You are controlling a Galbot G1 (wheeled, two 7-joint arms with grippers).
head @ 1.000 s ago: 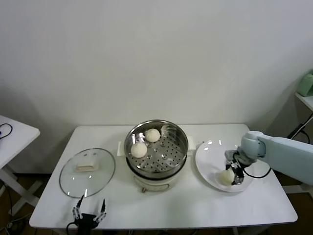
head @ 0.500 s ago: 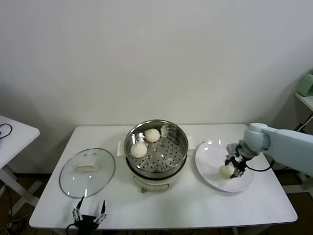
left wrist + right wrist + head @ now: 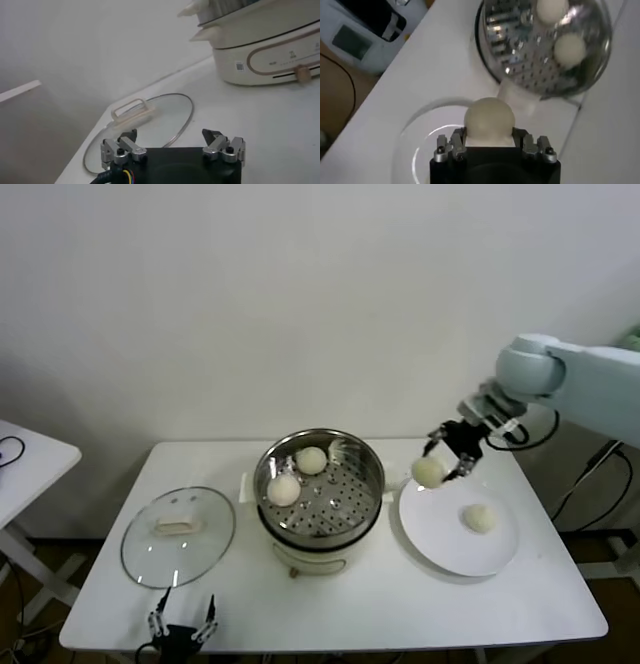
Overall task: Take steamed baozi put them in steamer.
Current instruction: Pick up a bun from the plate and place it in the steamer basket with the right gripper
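Note:
The robot's right gripper needs to set the baozi down on the bare front part of the steamer's perforated tray (image 3: 318,519) (image 3: 510,25).
My right gripper (image 3: 440,462) is shut on a creamy-white baozi (image 3: 428,472) and holds it in the air above the near-steamer edge of the white plate (image 3: 440,534). The wrist view shows that baozi (image 3: 489,119) clamped between the jaws. One more baozi (image 3: 479,518) lies on the plate. Two baozi (image 3: 285,490) (image 3: 312,460) sit on the perforated tray of the shiny steamer (image 3: 320,484), also seen in the right wrist view (image 3: 545,45). My left gripper (image 3: 183,622) is open and idle at the table's front left edge.
A round glass lid (image 3: 178,536) with a white handle lies left of the steamer, just beyond the left gripper (image 3: 172,145); it also shows in the left wrist view (image 3: 145,125). A second small table (image 3: 25,459) stands far left.
My right gripper has lifted one baozi off the plate and carried it up and toward the steamer. A second baozi on the plate has come into view. The left arm has not moved.

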